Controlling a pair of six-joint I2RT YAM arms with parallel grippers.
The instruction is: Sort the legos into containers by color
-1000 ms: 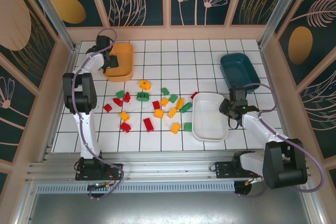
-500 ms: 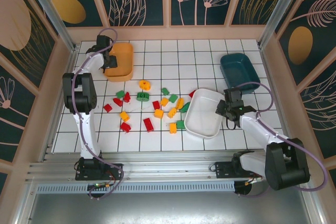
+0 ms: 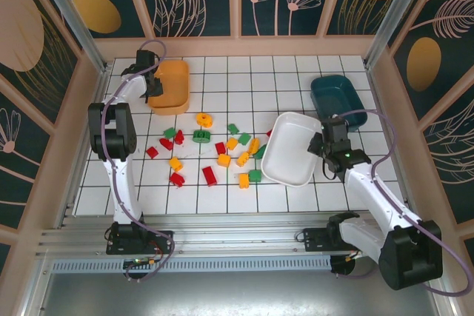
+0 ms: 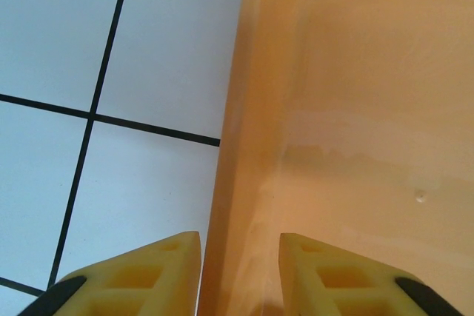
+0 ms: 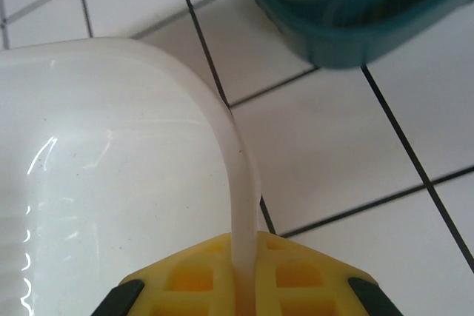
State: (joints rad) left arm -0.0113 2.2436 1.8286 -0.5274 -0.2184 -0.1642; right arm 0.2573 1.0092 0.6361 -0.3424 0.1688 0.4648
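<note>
My right gripper will set the white container, which sits skewed beside the legos, down on the bare back tiles (image 3: 251,89). It will let go of it between the orange and dark teal containers.
Red, yellow-orange and green legos (image 3: 215,149) lie scattered on the tiled floor at the middle. My right gripper (image 3: 321,144) (image 5: 244,246) is shut on the right rim of the white container (image 3: 292,149) (image 5: 111,153), which sits skewed beside the legos. The dark teal container (image 3: 337,100) (image 5: 355,5) stands just behind it. At the back left, my left gripper (image 3: 153,86) (image 4: 238,236) straddles the left rim of the orange container (image 3: 172,85) (image 4: 348,109). One finger is outside and one inside, with a gap showing on the inner side.
Wooden walls and metal posts (image 3: 67,12) fence the floor on the left, right and back. Bare tiles (image 3: 252,79) lie between the orange and teal containers, and more (image 3: 222,197) along the near edge in front of the legos.
My right gripper has shifted and turned the white container, whose edge nudged a green lego left. The left gripper's fingers have narrowed around the orange rim.
</note>
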